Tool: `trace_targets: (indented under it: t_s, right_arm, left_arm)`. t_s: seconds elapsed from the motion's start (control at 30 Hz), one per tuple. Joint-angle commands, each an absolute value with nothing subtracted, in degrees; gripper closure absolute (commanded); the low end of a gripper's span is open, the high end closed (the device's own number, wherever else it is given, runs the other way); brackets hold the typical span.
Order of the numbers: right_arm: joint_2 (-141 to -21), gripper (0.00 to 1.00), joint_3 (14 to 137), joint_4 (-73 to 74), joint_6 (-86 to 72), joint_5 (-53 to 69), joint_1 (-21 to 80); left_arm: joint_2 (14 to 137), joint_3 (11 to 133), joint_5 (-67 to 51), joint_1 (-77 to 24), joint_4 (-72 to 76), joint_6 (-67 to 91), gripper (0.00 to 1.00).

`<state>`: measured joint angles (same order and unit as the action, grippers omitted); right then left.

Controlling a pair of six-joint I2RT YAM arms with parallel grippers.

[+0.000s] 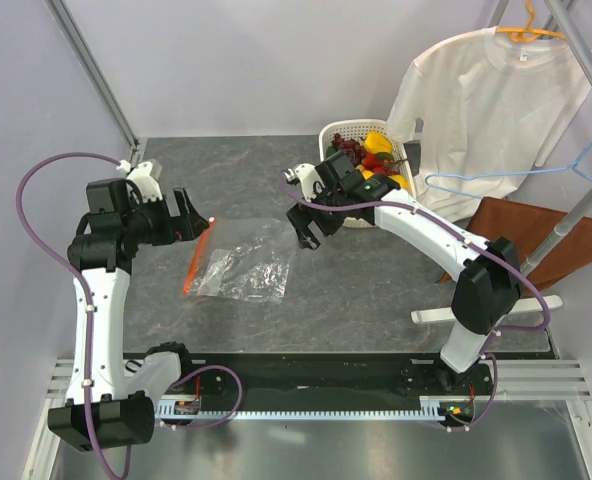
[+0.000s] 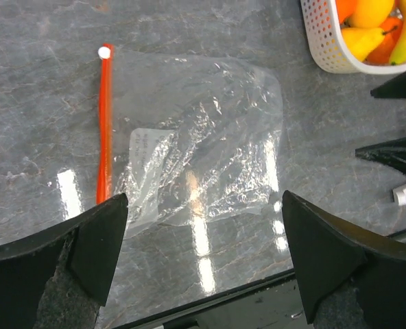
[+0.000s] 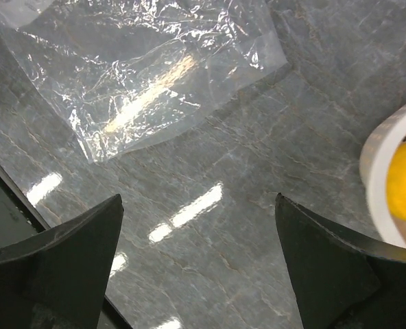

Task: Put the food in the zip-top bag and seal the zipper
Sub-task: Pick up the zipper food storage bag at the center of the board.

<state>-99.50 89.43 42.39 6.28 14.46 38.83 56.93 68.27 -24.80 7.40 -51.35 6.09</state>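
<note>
The clear zip-top bag is to be gripped next by my left gripper, which should move to the middle of the orange-red zipper [image 1: 199, 256] [image 2: 105, 133] and close there.
The clear zip-top bag [image 1: 244, 263] lies flat on the grey table; it also shows in the left wrist view [image 2: 203, 147] and the right wrist view [image 3: 148, 75]. Its orange-red zipper [image 1: 198, 259] runs along the left end, seen too in the left wrist view [image 2: 105, 123]. The food [image 1: 368, 155], yellow, orange and dark red toy fruits, sits in the white basket [image 1: 338, 131]. My left gripper [image 1: 193, 217] is open and empty, above the zipper's far end. My right gripper [image 1: 309, 228] is open and empty between bag and basket.
A white T-shirt [image 1: 486, 100] hangs at the back right with a blue hanger [image 1: 496, 178] beside it. A brown board [image 1: 536, 235] leans at the right. The basket also shows in the left wrist view [image 2: 323, 41] and the right wrist view [image 3: 378, 168].
</note>
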Motion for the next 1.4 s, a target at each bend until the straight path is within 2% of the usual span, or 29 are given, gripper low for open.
trace_targets:
  t_s: [0.0,0.2,0.47,0.67,0.77,0.8,0.87,0.97,1.03,1.07,1.2,1.23,1.37]
  right_arm:
    - [-100.02,0.02,85.1,35.0,-2.78,16.87,39.2]
    - [-102.3,0.02,79.81,28.13,-15.19,18.45,39.37]
    - [-108.54,0.02,79.19,20.13,-22.23,19.34,39.55]
    - [-114.16,0.02,79.8,18.63,-24.78,20.21,39.55]
    - [-116.44,0.16,79.89,17.58,-24.79,22.93,39.55]
    - [-116.98,0.38,80.33,17.67,-24.18,22.94,39.46]
    - [-118.03,0.61,80.42,17.93,-22.59,22.77,39.03]
    - [-118.65,0.79,79.98,19.42,-20.31,21.71,37.1]
    - [-118.56,0.84,79.46,19.69,-18.47,20.31,36.74]
    - [-118.56,0.89,79.11,19.51,-16.63,19.87,36.56]
    - [-119.53,0.99,79.1,19.86,-14.77,18.55,36.12]
    - [-119.79,1.0,79.01,19.86,-14.85,18.54,36.04]
    - [-120.76,1.0,77.44,20.56,-15.38,19.42,35.51]
  left_arm:
    - [54.85,69.17,-18.12,7.73,-45.46,11.67,0.0]
    - [50.1,63.3,-9.24,7.73,-37.63,18.0,0.0]
    - [48.69,57.84,-9.4,7.73,-34.37,19.78,0.0]
    - [50.01,56.07,-9.15,8.7,-35.67,14.25,0.0]
    - [51.23,56.6,-10.97,10.28,-36.12,12.49,0.0]
    - [51.94,57.21,-12.29,10.72,-37.17,11.7,0.0]
    - [54.48,58.35,-13.7,11.69,-38.49,9.07,0.0]
    - [59.05,61.95,-19.31,14.23,-41.57,5.55,0.0]
    - [62.82,62.4,-24.41,16.33,-43.41,3.35,0.01]
    - [63.97,62.23,-28.78,16.87,-43.77,3.17,0.03]
    - [70.56,60.74,-36.37,20.64,-43.16,2.72,0.1]
    - [72.14,60.56,-38.82,21.61,-42.46,3.07,0.16]
    - [82.59,60.64,-44.12,25.92,-42.36,3.87,0.28]
